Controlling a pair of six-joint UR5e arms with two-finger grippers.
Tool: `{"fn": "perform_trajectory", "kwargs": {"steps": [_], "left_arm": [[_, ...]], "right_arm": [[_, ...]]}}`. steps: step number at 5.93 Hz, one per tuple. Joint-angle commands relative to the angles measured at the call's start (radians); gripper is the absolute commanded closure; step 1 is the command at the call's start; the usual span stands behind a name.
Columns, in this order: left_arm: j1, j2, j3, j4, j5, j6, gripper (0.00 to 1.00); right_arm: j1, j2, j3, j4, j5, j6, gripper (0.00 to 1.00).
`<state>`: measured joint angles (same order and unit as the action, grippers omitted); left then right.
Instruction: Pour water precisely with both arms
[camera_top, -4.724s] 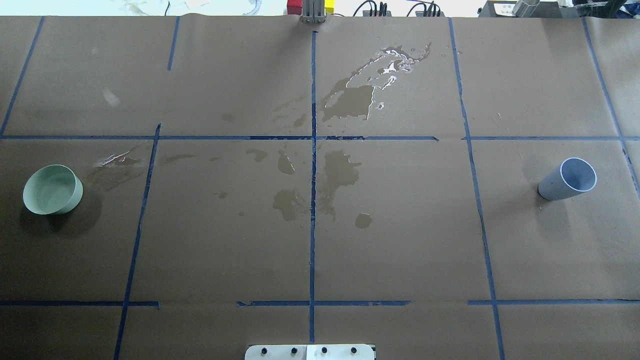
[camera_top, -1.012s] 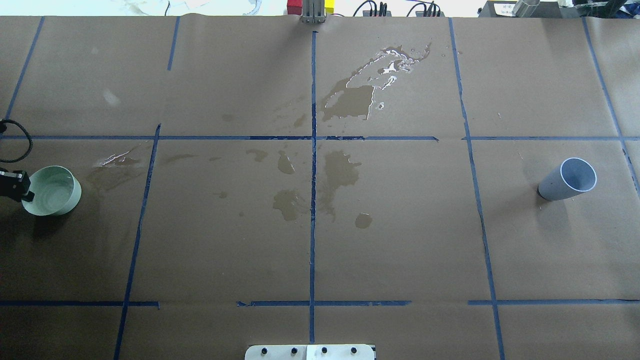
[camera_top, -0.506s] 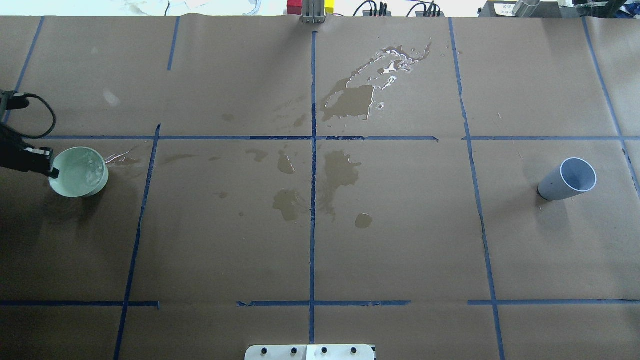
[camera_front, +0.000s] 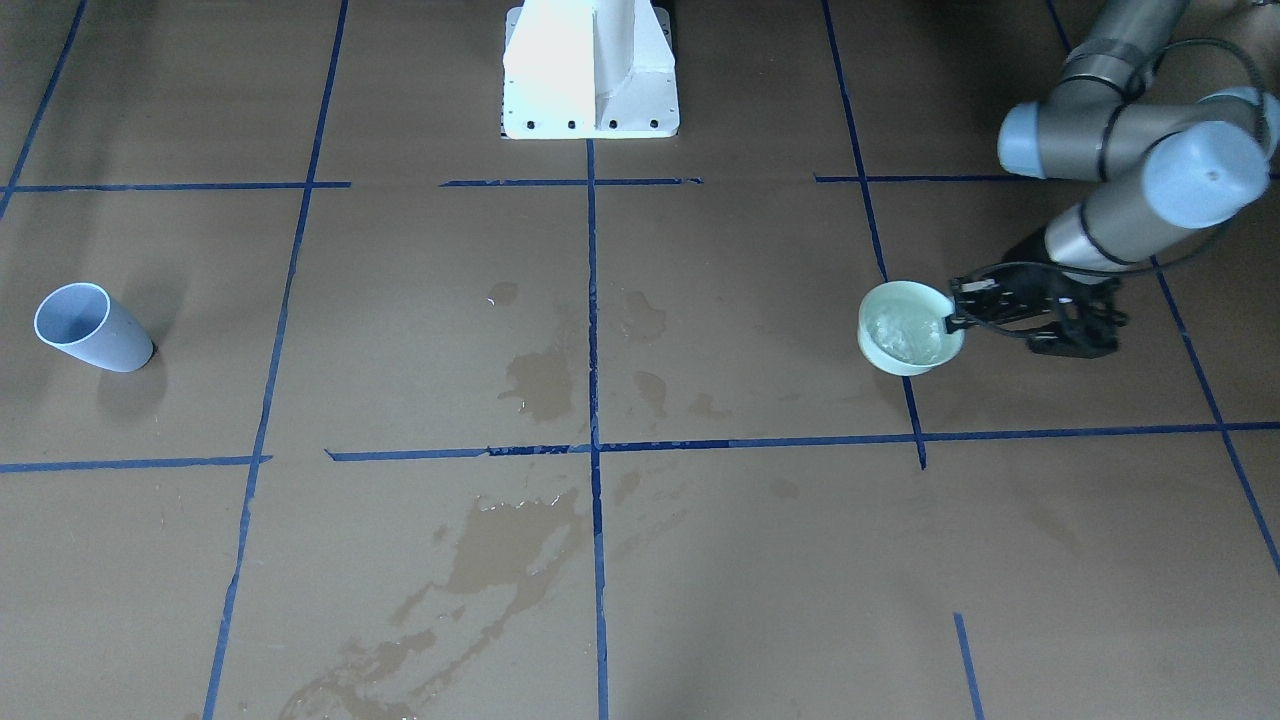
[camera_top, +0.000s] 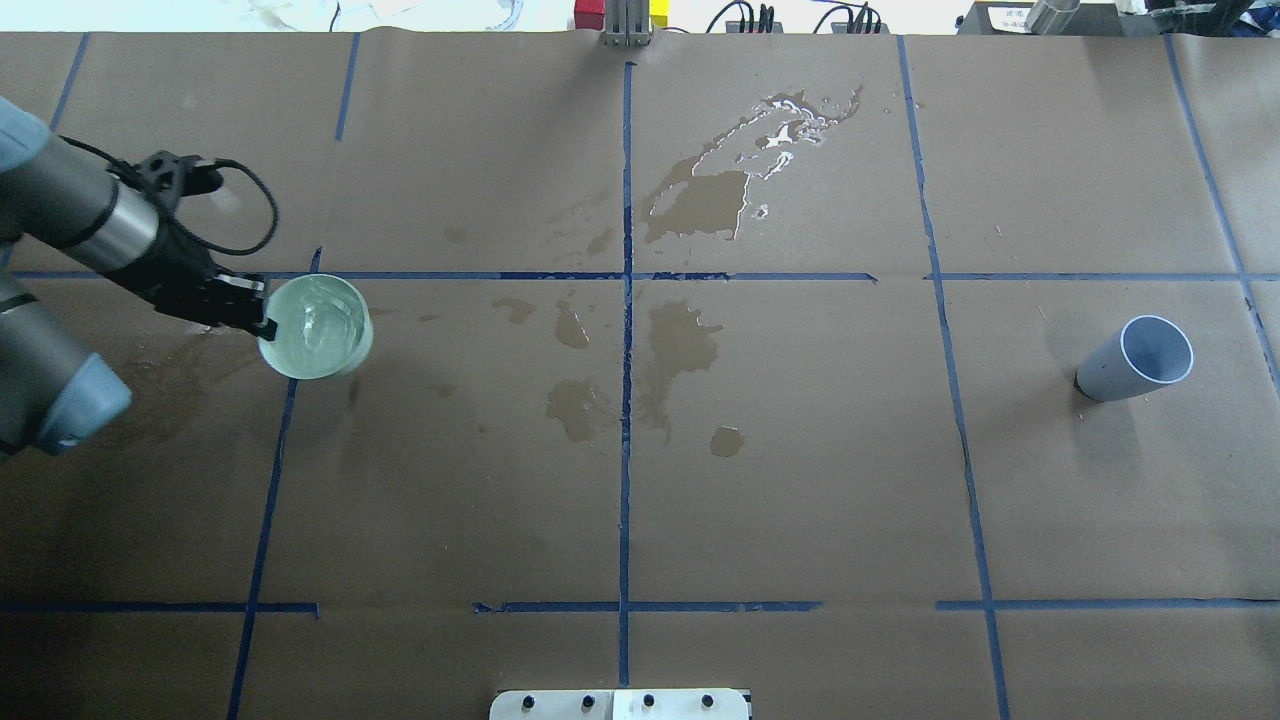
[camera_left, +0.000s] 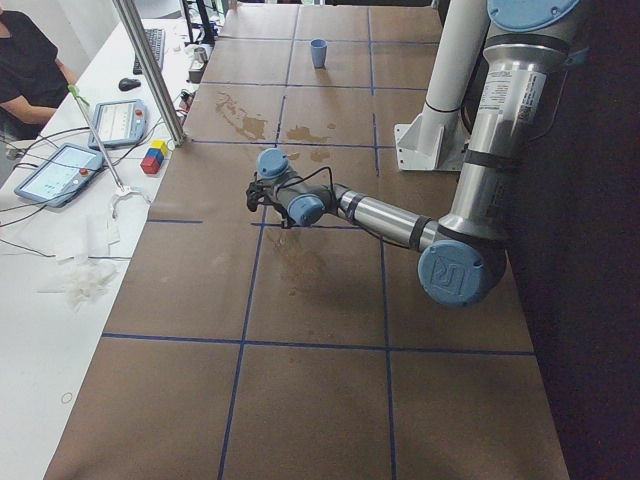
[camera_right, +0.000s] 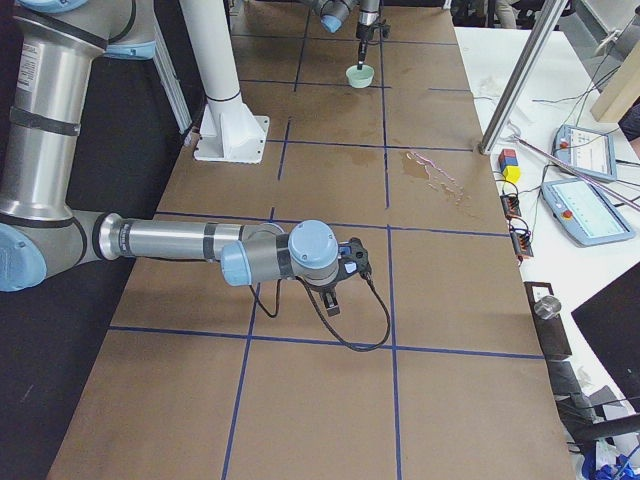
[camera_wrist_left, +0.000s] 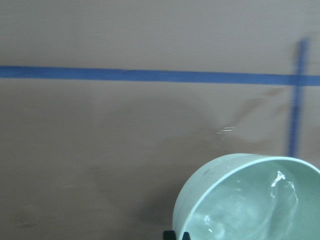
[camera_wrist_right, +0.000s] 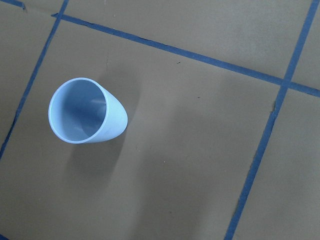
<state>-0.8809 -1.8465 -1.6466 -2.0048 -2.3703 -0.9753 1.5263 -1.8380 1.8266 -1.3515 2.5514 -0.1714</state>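
Observation:
I need to release the pale green bowl from my left gripper on the centre blue tape line (camera_front: 583, 346), between the wet stains. The bowl still hangs above the brown table.
A pale green bowl (camera_top: 315, 327) hangs above the brown table at the left, with rippling water (camera_top: 312, 322) inside. My left gripper (camera_top: 264, 318) is shut on its near-left rim. The front view shows the same bowl (camera_front: 908, 328) and gripper (camera_front: 955, 318) on its right side. In the left wrist view the water (camera_wrist_left: 250, 210) glints in the bowl. A light blue cup (camera_top: 1140, 358) stands alone at the far right, and the right wrist view looks down on this cup (camera_wrist_right: 85, 111). My right gripper (camera_right: 335, 295) shows only in the exterior right view, so I cannot tell its state.
Dark wet stains (camera_top: 700, 205) and smaller wet stains (camera_top: 680, 345) mark the brown paper around the centre blue tape line. The white pedestal (camera_front: 590, 70) stands at the robot's side. A person, tablets and coloured blocks (camera_left: 155, 155) occupy the side bench.
My left arm has carried the green bowl rightward and away from the table's left edge, and the water in it ripples. The blue cup has not moved.

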Motion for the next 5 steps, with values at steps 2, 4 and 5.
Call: {"fn": "perform_trajectory", "kwargs": {"steps": [2,4,5], "left_arm": [[0.172,-0.251,0.008,0.186,0.1,-0.118,1.0],[0.253,-0.373,0.078,0.232,0.222,-0.125,1.0],[0.253,-0.455,0.175,0.232,0.224,-0.125,1.0]], "right_arm": [[-0.002,0.0,-0.003,0.0,-0.002,0.001,0.0],[-0.002,0.0,-0.003,0.0,0.0,0.003,0.0],[-0.002,0.0,-0.003,0.0,0.0,0.003,0.0]]}}
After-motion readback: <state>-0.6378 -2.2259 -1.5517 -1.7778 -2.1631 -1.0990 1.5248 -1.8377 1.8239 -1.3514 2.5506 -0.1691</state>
